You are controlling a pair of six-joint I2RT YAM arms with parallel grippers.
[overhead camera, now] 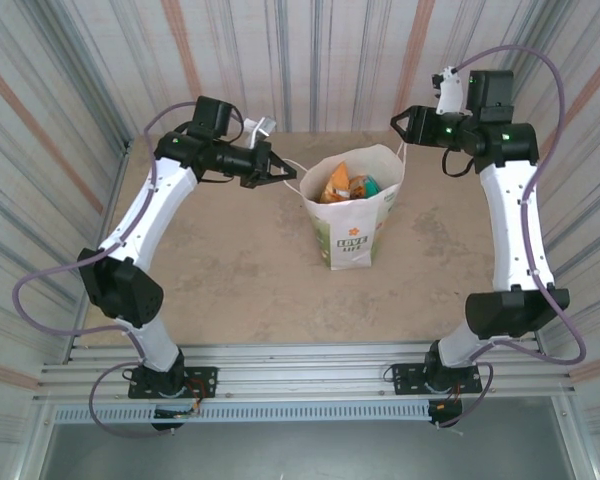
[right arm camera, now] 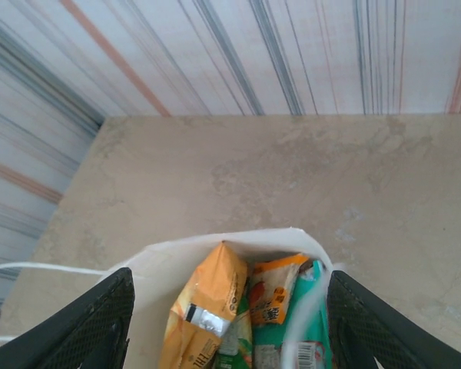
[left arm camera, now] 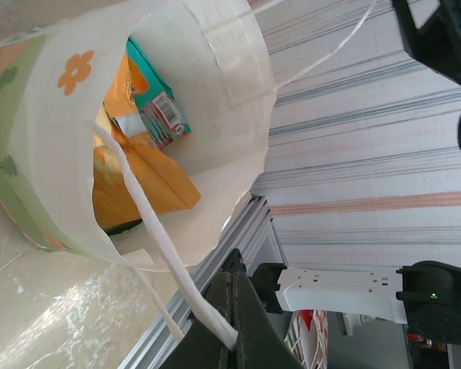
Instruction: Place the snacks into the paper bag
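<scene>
The robot's left gripper needs to pull the white paper bag by its handle across the tan table to midway (overhead camera: 314,280) between both arm bases.
The white paper bag (overhead camera: 352,215) stands upright mid-table with its mouth open. Several snacks lie inside: an orange packet (right arm camera: 211,296), a smaller orange one (right arm camera: 275,288) and a green one (right arm camera: 315,323). They also appear in the left wrist view as the orange packet (left arm camera: 150,181) and the green packet (left arm camera: 150,77). My left gripper (overhead camera: 285,172) is level with the bag's left rim, shut on the thin white loop handle (left arm camera: 161,246). My right gripper (overhead camera: 400,125) hovers open above the bag's right rim (right arm camera: 215,246), holding nothing, its fingers (right arm camera: 84,327) on either side of the right handle.
Striped walls (overhead camera: 310,60) close in the tan table (overhead camera: 230,270) on three sides. An aluminium rail (overhead camera: 300,370) runs along the near edge by both arm bases. A second, blurred handle (right arm camera: 307,307) rises in front of the right wrist camera.
</scene>
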